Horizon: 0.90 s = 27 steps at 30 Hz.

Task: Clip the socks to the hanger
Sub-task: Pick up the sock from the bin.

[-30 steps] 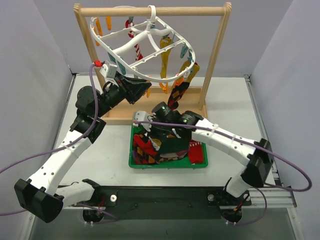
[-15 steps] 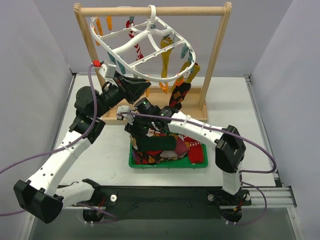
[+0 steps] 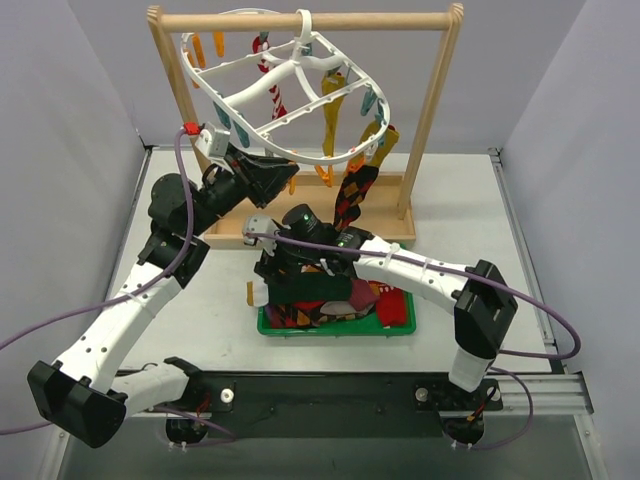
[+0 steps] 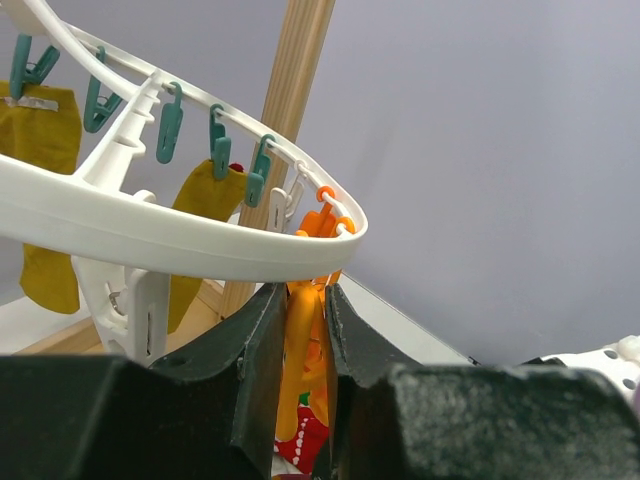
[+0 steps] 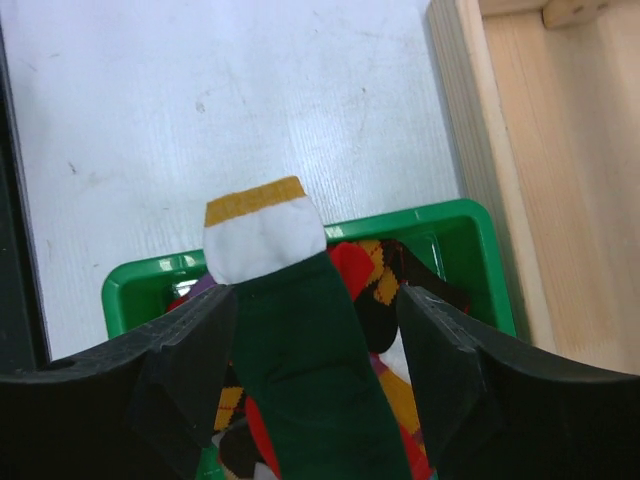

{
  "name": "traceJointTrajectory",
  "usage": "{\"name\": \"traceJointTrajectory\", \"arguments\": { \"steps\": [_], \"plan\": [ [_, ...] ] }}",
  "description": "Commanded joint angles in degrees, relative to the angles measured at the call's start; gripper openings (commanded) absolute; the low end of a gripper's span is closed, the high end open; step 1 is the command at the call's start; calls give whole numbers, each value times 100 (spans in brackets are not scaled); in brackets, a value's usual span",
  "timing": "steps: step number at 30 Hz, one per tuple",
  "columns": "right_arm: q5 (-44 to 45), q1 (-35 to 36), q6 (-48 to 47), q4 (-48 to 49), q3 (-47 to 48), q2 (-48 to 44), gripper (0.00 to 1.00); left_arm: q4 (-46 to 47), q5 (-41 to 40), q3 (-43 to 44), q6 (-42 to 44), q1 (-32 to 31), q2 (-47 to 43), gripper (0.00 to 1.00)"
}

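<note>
Next, my right gripper will move to the cuff's yellow edge [image 3: 251, 293] [image 5: 256, 200] on the dark green sock, beyond the white band, and close there.
The white hanger [image 3: 243, 100] hangs by its hook from a wooden bar, with a yellow sock [image 3: 328, 120], a red-white striped sock [image 3: 270, 88] and a dark diamond sock [image 3: 352, 195] clipped to it. My left gripper [image 4: 303, 295] sits just under the hanger rim [image 4: 180, 240], shut on an orange clip [image 4: 305, 340]. My right gripper [image 5: 317, 300] hovers open over the green bin [image 5: 440, 215]. A dark green sock [image 5: 300, 370] with a white and yellow cuff lies between its fingers, its cuff reaching past the bin's edge.
The wooden rack [image 3: 300, 20] stands at the back, its base board [image 3: 390, 232] just behind the bin [image 3: 330, 331]. More socks are heaped in the bin. Grey walls close in on the left and right of the table.
My right gripper has swung left over the bin and gone from shut to open, and the dark green sock now rests on the heap. The left gripper has stayed on the clip.
</note>
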Motion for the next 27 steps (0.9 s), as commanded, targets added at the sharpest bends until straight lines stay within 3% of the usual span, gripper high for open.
{"name": "traceJointTrajectory", "arguments": {
  "steps": [1, 10, 15, 27],
  "plan": [
    [-219, 327, -283, 251, 150, -193, 66, 6, 310, 17, -47, -7, -200, 0],
    [-122, 538, -415, 839, -251, 46, 71, -319, 337, -35, 366, 46, -393, 0],
    [632, 731, -1020, 1461, -815, -95, 72, -547, 617, 132, 770, 213, -551, 0],
    [1758, 1566, -1663, 1948, -624, 589, 72, -987, 680, 115, 798, 222, -736, 0]
  ]
}}
